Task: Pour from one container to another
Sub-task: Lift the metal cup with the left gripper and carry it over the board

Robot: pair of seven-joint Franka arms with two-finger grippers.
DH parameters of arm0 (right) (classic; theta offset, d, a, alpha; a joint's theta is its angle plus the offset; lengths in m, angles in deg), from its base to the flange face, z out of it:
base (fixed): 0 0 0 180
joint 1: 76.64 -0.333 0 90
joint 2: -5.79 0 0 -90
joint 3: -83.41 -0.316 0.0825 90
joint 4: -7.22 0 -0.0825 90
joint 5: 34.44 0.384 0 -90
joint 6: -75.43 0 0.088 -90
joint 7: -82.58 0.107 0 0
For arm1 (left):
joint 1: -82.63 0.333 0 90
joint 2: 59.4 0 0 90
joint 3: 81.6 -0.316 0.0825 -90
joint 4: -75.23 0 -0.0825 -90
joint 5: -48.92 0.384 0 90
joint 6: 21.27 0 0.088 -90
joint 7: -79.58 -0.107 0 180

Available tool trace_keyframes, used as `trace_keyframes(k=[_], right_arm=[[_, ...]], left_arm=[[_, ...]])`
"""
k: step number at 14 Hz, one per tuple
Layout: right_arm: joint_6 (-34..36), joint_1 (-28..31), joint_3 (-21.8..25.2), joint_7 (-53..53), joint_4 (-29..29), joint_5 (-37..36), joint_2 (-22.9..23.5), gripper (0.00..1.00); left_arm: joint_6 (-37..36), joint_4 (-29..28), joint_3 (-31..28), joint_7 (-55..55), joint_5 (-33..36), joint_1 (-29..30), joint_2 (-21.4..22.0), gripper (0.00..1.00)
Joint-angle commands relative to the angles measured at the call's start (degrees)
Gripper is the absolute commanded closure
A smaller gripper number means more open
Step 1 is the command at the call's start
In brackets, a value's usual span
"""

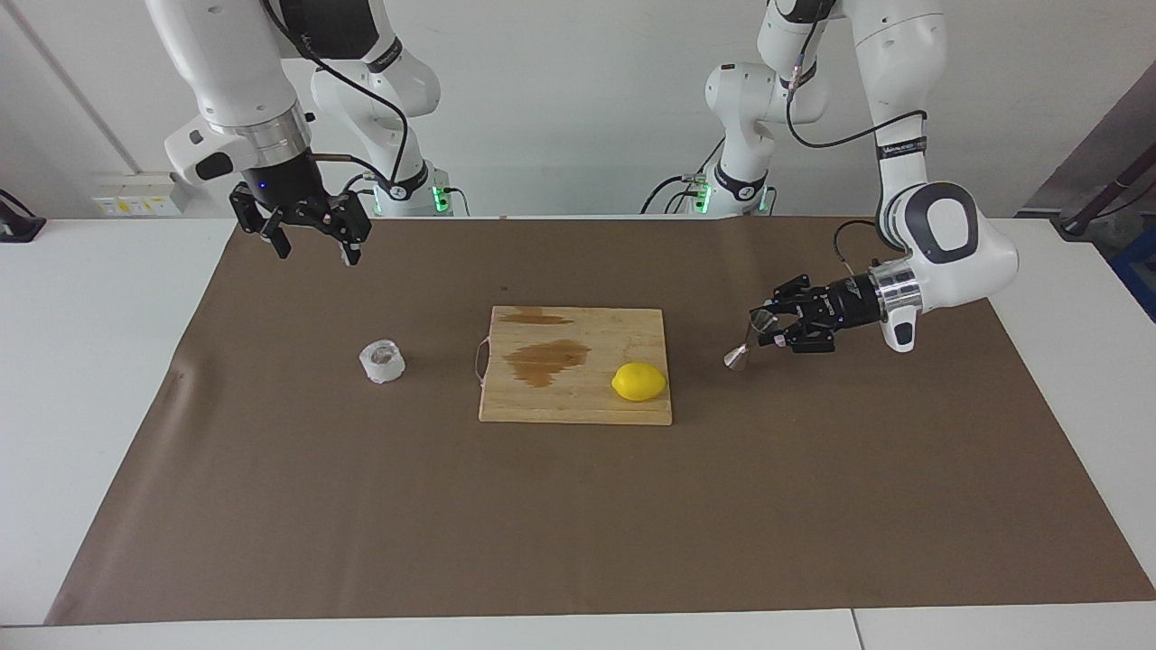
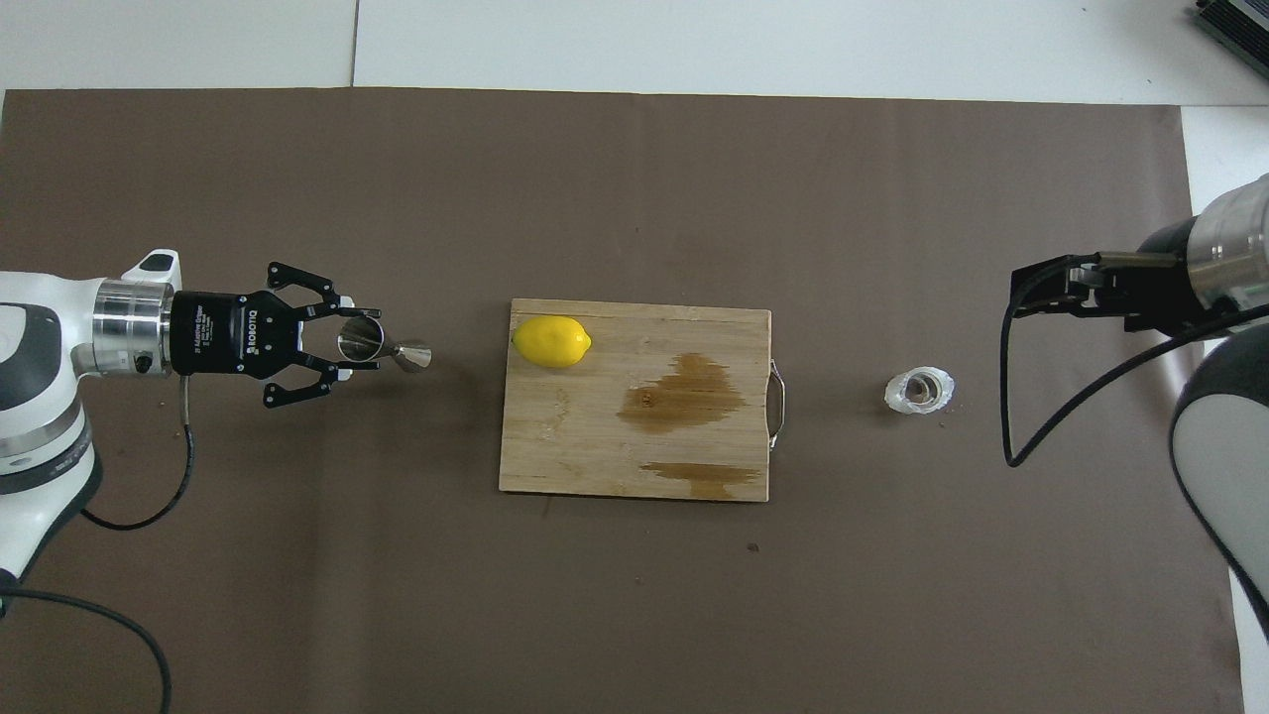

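Note:
I need to use my left gripper to set the steel jigger down on the wooden cutting board (image 2: 704, 423) between the dark wet stains.
The steel jigger (image 1: 744, 343) (image 2: 385, 348) hangs tilted over the brown mat, with my left gripper (image 1: 768, 325) (image 2: 357, 342) shut on its upper cone. Its lower cone points toward the cutting board. The squat whitish crinkled cup (image 1: 382, 359) (image 2: 920, 391) stands upright on the mat, beside the board's handle, toward the right arm's end of the table. My right gripper (image 1: 312, 242) (image 2: 1026, 288) waits open and empty, raised over the mat toward the right arm's end, well apart from the cup.
A wooden cutting board (image 1: 578, 408) (image 2: 585, 456) lies mid-table with dark wet stains on it. A lemon (image 1: 638, 381) (image 2: 551, 341) sits on its corner nearest the jigger. The brown mat (image 1: 578, 524) covers most of the table.

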Motion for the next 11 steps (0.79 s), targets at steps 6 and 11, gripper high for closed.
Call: trace_keyframes(k=[6,11], right_arm=[[1.1,0.9,-0.4,-1.2,-1.0,1.5,0.5,0.0],[1.1,0.9,-0.4,-1.2,-1.0,1.5,0.5,0.0]], left_arm=[[27.6,-7.2,3.7,8.5,-18.3,-19.3,7.0,1.0],[45.9,-7.8,13.5,7.6,-32.1,-24.2,6.6,1.0]])
